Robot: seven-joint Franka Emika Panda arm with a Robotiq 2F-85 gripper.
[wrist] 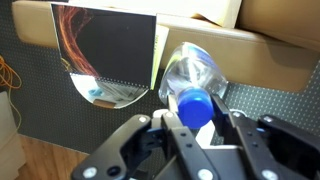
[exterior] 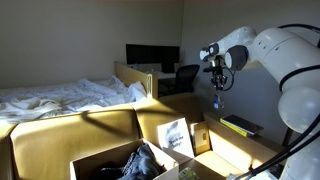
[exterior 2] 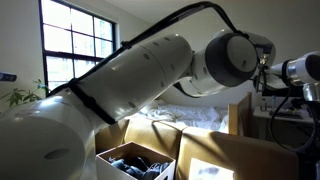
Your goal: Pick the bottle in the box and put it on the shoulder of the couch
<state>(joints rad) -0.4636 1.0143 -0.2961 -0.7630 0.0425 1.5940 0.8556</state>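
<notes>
Next, my gripper sets the small see-through bottle down on the couch's shoulder (exterior: 214, 116) (wrist: 219, 49) next to the black notebook.
My gripper (exterior: 218, 90) is shut on the bottle (exterior: 218, 101) and holds it in the air above the right end of the mustard-yellow couch (exterior: 70, 130). In the wrist view the small translucent bottle (wrist: 195, 68) with a blue cap sits between my fingers (wrist: 198, 118), cap toward the camera. The white cardboard box (exterior: 100, 160) stands on the couch seat at lower left with dark cloth clutter in it. It also shows in an exterior view (exterior 2: 120, 152), below the arm.
A white printed card (exterior: 175, 135) and a framed picture (exterior: 203, 136) lean on the couch beside the box; a black spiral notebook fills the wrist view's upper left (wrist: 105, 50). A bed with white sheets (exterior: 60, 98) stands behind. A desk with monitor (exterior: 152, 55) is at the back.
</notes>
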